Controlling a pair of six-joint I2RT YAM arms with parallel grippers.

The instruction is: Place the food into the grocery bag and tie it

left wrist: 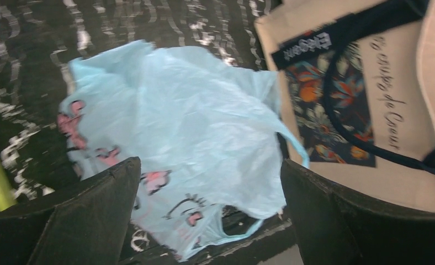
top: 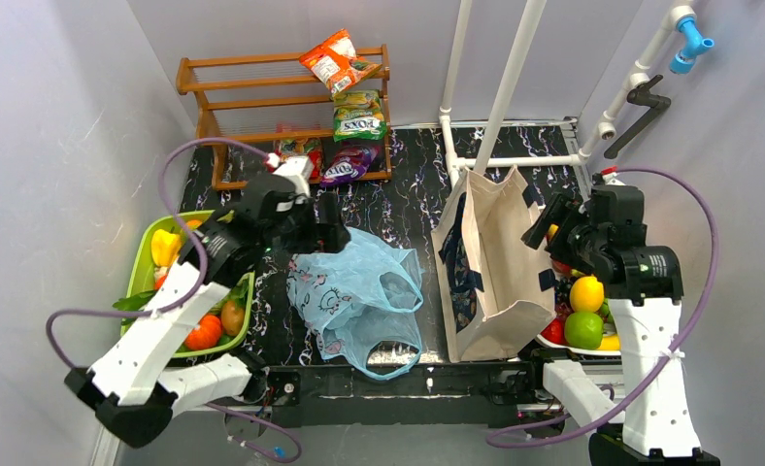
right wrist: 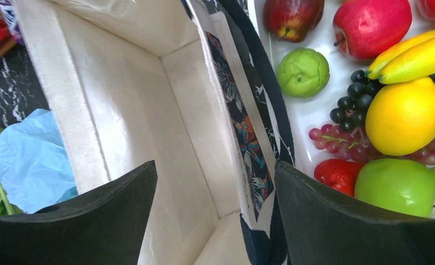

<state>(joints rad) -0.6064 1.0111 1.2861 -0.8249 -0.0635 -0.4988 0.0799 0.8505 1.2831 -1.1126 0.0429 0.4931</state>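
Note:
Next, my left gripper grabs the beige canvas tote by its rim (top: pixel 464 239) (left wrist: pixel 422 83) nearest the light-blue grocery bag, between the ends of the navy handle.
The light-blue grocery bag (top: pixel 359 291) lies crumpled on the dark table, and fills the left wrist view (left wrist: pixel 187 132). My left gripper (top: pixel 332 236) hovers over its far edge, open and empty. My right gripper (top: pixel 546 225) is open and empty above the right rim of the beige canvas tote (top: pixel 490 267). Food lies on a white tray (right wrist: pixel 309 118): red apples (right wrist: pixel 371 25), a green round fruit (right wrist: pixel 303 72), a red pepper (right wrist: pixel 337 174), a green apple (right wrist: pixel 396 187). Orange (top: pixel 335 60) and green (top: pixel 359 115) snack packets sit on the wooden rack (top: pixel 243 97).
A green bin (top: pixel 146 254) of vegetables and fruit stands at the left, under my left arm. White pipes (top: pixel 505 87) rise behind the tote. Grapes, a lemon (right wrist: pixel 406 116) and bananas share the white tray. The tote's inside (right wrist: pixel 143 127) shows nothing in it.

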